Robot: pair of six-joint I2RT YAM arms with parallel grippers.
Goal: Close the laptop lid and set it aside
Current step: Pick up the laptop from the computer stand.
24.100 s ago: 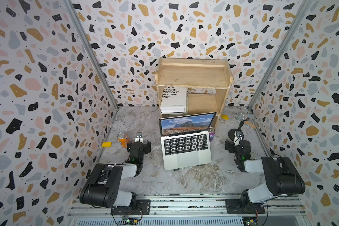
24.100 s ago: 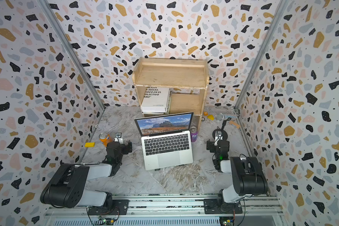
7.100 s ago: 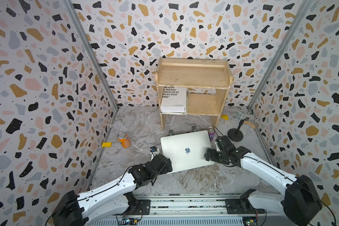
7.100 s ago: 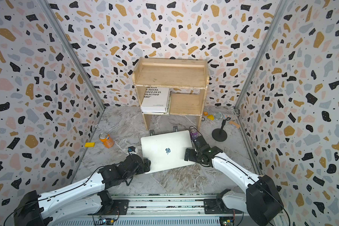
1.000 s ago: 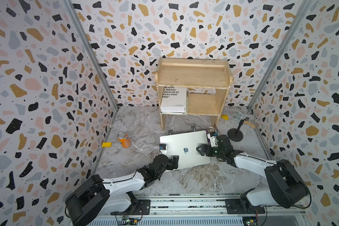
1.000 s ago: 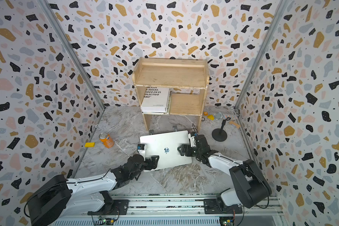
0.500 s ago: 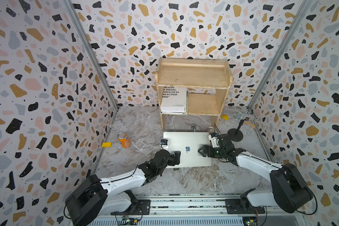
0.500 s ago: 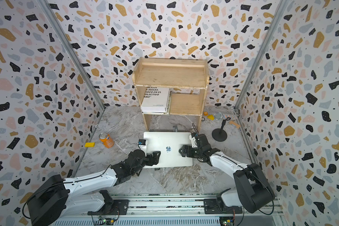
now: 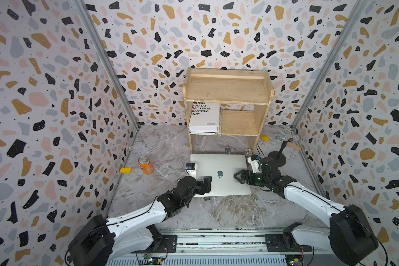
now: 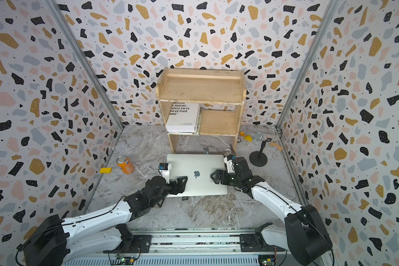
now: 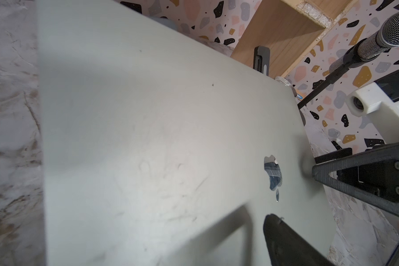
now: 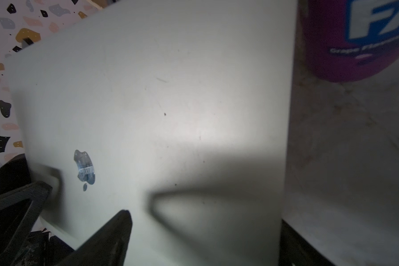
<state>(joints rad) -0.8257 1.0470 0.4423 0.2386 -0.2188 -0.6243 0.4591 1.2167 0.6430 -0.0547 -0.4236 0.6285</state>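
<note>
The middle of the laptop's short edge (image 9: 192,175) (image 11: 45,244), the one facing the orange can, will be gripped next by my left gripper.
The silver laptop (image 9: 219,165) (image 10: 194,163) lies flat and square in front of the shelf, its lid (image 11: 148,126) (image 12: 171,103) down with the apple logo up. My left gripper (image 9: 206,182) (image 10: 182,182) straddles its left edge, jaws wide. One left finger (image 11: 286,241) hovers over the lid and casts a shadow; the other is hidden. My right gripper (image 9: 238,178) (image 10: 214,177) (image 12: 205,221) straddles the right edge, also wide. One right finger (image 12: 106,237) is above the lid, the other beside the edge. I see neither gripper clamped on the laptop.
A wooden shelf (image 9: 226,92) holding a white book (image 9: 204,117) stands right behind the laptop. A purple can (image 12: 355,39) and a microphone on a round stand (image 9: 277,159) are close to my right gripper. An orange can (image 9: 145,164) and yellow block (image 9: 125,170) sit left.
Over the last second the laptop turned from skewed to square with the shelf and shifted slightly back. Both grippers moved with it at its edges. Much earlier it lay closed and skewed.
</note>
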